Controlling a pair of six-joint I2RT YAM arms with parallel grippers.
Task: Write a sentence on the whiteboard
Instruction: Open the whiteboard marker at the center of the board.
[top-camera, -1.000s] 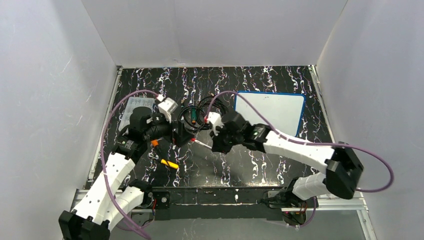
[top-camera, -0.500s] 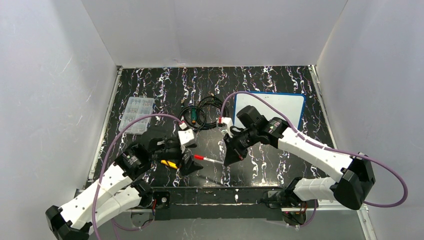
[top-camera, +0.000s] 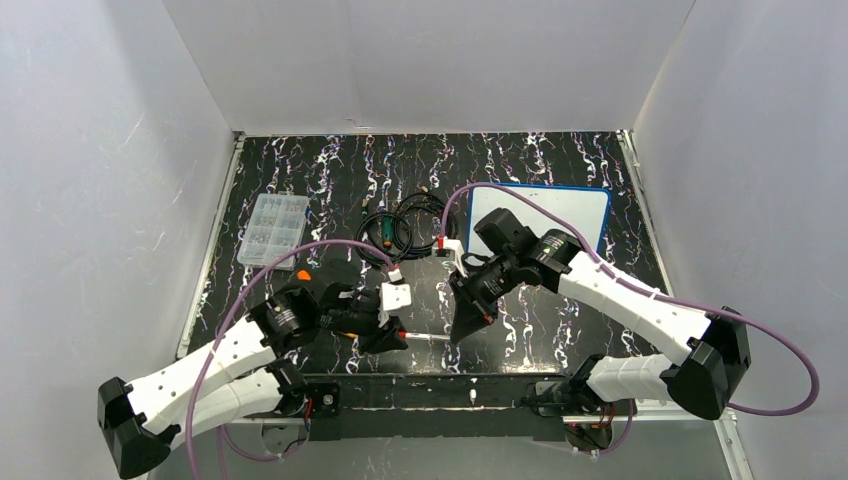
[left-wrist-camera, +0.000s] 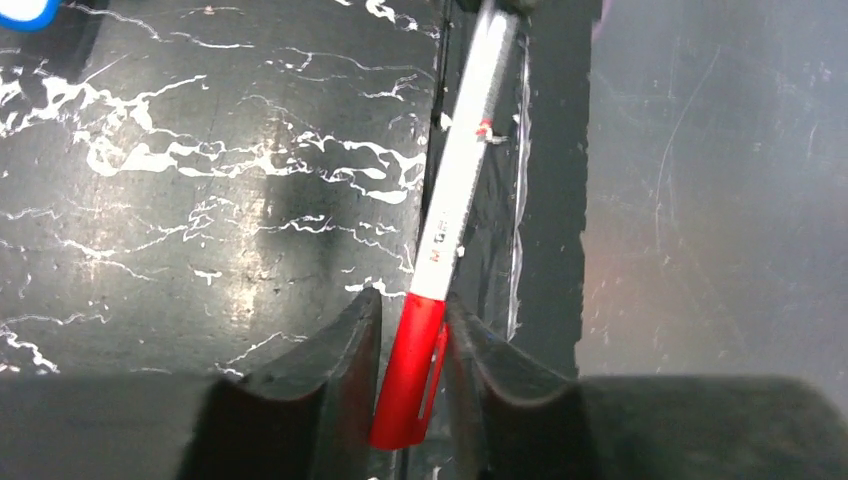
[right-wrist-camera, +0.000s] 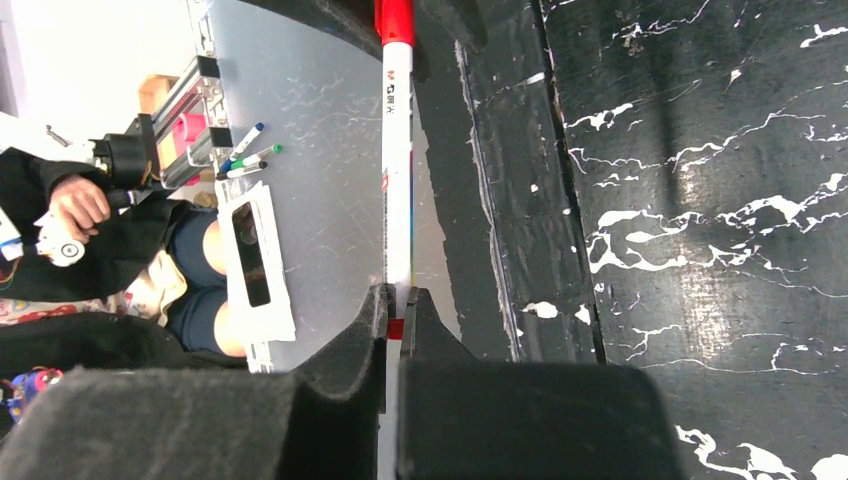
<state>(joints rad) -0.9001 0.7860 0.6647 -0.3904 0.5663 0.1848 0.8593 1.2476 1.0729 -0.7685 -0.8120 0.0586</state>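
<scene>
The marker is pinched only at its back end by my right gripper, so my right gripper will open and grab the marker's body closer to the red cap (right-wrist-camera: 397, 195) before uncapping it.
A marker with a white barrel (top-camera: 430, 337) and a red cap (left-wrist-camera: 410, 370) hangs level above the table's front edge, held by the right arm alone. My left gripper (top-camera: 392, 334) (left-wrist-camera: 412, 312) is open around the red cap. At the other end of the barrel (right-wrist-camera: 397, 180), my right gripper (top-camera: 466, 328) (right-wrist-camera: 398, 305) is shut on it, just past a small red band. The whiteboard (top-camera: 555, 220), blue-framed, lies at the back right, behind the right arm. No sentence shows on its white face.
A clear plastic box (top-camera: 272, 225) sits at the back left and a black cable coil (top-camera: 400, 225) at the back middle. A small orange object (top-camera: 303, 275) lies near the left arm. The black front rail (top-camera: 430, 385) runs just below the marker.
The left arm swung from the table's middle down to the front edge and its jaws came around the cap, still open. The right arm carried the marker forward and higher.
</scene>
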